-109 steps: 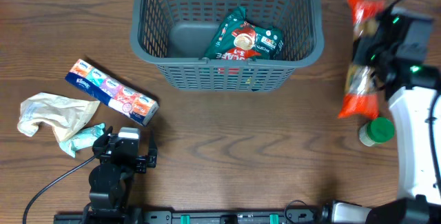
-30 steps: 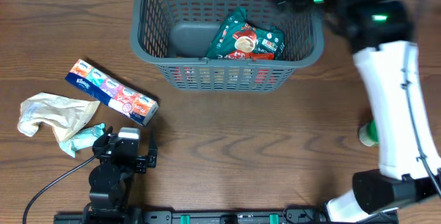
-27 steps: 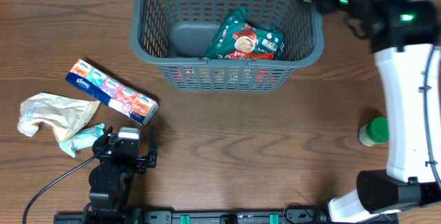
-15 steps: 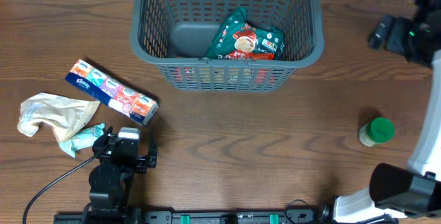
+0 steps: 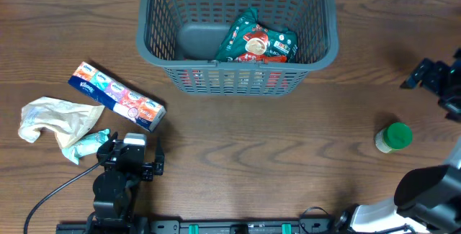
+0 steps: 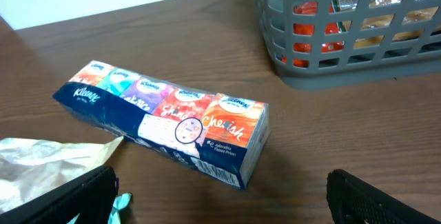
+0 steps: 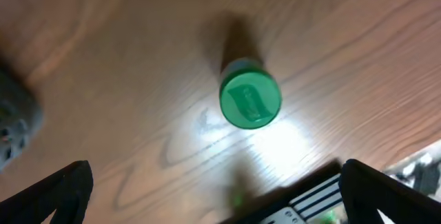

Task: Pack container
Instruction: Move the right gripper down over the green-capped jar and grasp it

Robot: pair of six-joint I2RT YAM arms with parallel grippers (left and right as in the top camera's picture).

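Observation:
My right gripper will go to the green-lidded bottle next and close around the bottle's body (image 5: 385,141) (image 7: 241,67), below the lid.
The container (image 5: 238,75), a large dark grey lattice basket, stands at the back centre and holds a green and red snack bag (image 5: 256,43). In the left wrist view the container (image 6: 344,58) is at the upper right, with an orange packet (image 6: 310,24) showing through its slots. My left gripper (image 5: 132,150) rests open near the front left, and in its own view this gripper (image 6: 220,203) faces a colourful tissue pack (image 6: 165,117). My right gripper (image 5: 436,79) hangs open at the right edge. In the right wrist view it (image 7: 217,196) looks down on a green-lidded bottle (image 7: 250,100).
The tissue pack (image 5: 115,96) lies left of the container, with a crumpled beige bag (image 5: 54,119) beside it and a teal wrapper (image 5: 90,142) next to my left gripper. The green-lidded bottle (image 5: 393,137) stands upright at the right.
My right arm has swung from over the container's right corner out to the right and forward, empty, to above the green-lidded bottle. The left arm has not moved.

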